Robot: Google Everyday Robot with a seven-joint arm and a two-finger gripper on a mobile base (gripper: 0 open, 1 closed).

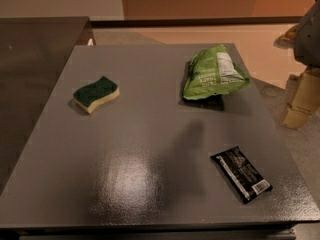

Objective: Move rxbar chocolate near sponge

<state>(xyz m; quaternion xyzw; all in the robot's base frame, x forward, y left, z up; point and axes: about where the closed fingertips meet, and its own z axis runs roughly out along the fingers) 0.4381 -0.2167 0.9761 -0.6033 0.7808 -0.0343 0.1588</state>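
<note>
I need to close my gripper on the middle of the rxbar chocolate (242,174), between the bar's far end and the barcode patch at its near end.
The rxbar chocolate (242,174), a flat black wrapper with white print and a barcode patch at its near end, lies on the grey table (145,134) at the front right. The sponge (96,94), dark green on top over pale yellow foam, lies at the table's left, far from the bar. My gripper (303,100) hangs at the right edge of the view, beyond the table's right side and above and to the right of the bar. It holds nothing that I can see.
A green chip bag (214,73) lies at the back right of the table, over a dark object. A darker counter (35,59) adjoins the table on the left. Floor lies past the table's right and back edges.
</note>
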